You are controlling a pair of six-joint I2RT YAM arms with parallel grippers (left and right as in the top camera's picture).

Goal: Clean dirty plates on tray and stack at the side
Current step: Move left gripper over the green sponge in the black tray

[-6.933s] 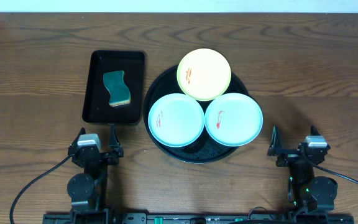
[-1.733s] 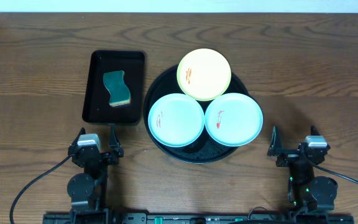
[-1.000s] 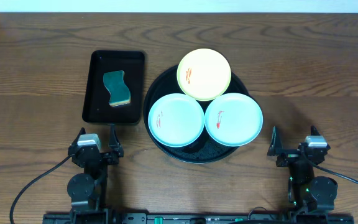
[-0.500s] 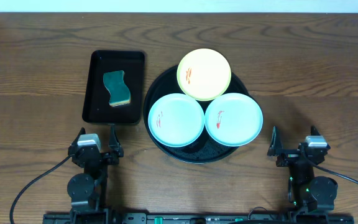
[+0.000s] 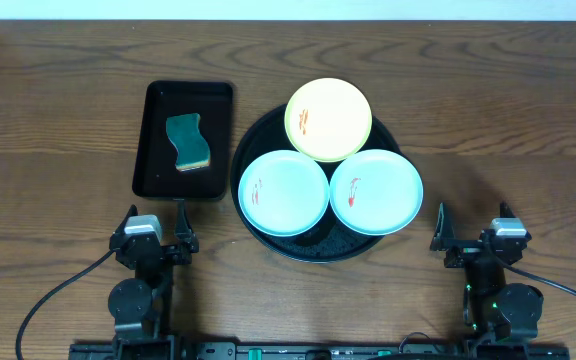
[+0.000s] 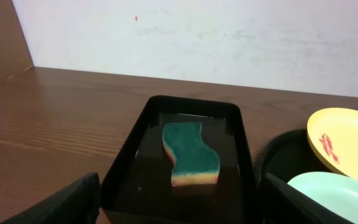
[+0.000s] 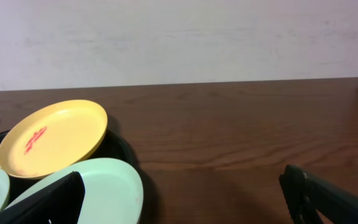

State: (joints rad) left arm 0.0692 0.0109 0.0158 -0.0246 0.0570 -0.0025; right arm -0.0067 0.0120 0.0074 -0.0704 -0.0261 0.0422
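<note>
Next, my left gripper moves to the teal sponge's middle (image 5: 187,140) (image 6: 190,148) in the rectangular black tray and closes there, since the plates need wiping.
Three plates lie on the round black tray (image 5: 315,250): a yellow plate (image 5: 328,118) at the back, a mint-blue plate (image 5: 283,192) front left and a second mint-blue plate (image 5: 376,190) front right. Each carries a red-orange smear. My left gripper (image 5: 156,222) rests open near the table's front edge, left of the tray, with nothing between its fingers. My right gripper (image 5: 473,225) rests open to the tray's right, also holding nothing. The right wrist view shows the yellow plate (image 7: 55,137) and the nearer mint plate (image 7: 98,186) ahead to the left.
A teal wavy sponge (image 5: 188,142) lies in a rectangular black tray (image 5: 148,150) left of the round tray, straight ahead of the left gripper (image 6: 182,208). Bare wooden table (image 5: 508,130) stretches to the right of the round tray. A white wall stands behind.
</note>
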